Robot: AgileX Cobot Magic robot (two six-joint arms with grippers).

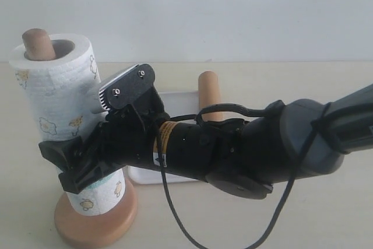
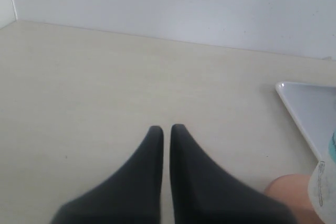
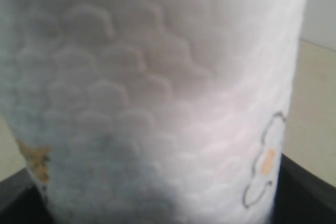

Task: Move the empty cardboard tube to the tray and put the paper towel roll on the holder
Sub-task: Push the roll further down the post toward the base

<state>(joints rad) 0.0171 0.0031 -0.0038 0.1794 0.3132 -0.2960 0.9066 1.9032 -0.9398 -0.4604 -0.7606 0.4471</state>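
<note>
Next, I let go of the paper towel roll with my right gripper on the round base of the holder (image 1: 97,215), around the dowel. The roll is still tilted over the dowel.
The paper towel roll (image 1: 55,97) sits over the dowel of the holder (image 1: 38,45), slightly tilted, its lower end just above the round base (image 1: 96,225). My right gripper (image 1: 61,170) reaches across from the right and is shut on the roll's lower half. In the right wrist view the roll (image 3: 157,87) fills the frame, with dark fingers (image 3: 307,195) at its sides. The empty cardboard tube (image 1: 210,94) lies on the tray (image 1: 175,96), partly hidden behind my right arm. My left gripper (image 2: 166,129) is shut and empty above bare table.
The left wrist view shows a corner of the tray (image 2: 310,108), the holder base (image 2: 289,192) and an edge of the roll (image 2: 326,184). A black cable (image 1: 175,214) hangs from the right arm. A pale wall stands behind the table.
</note>
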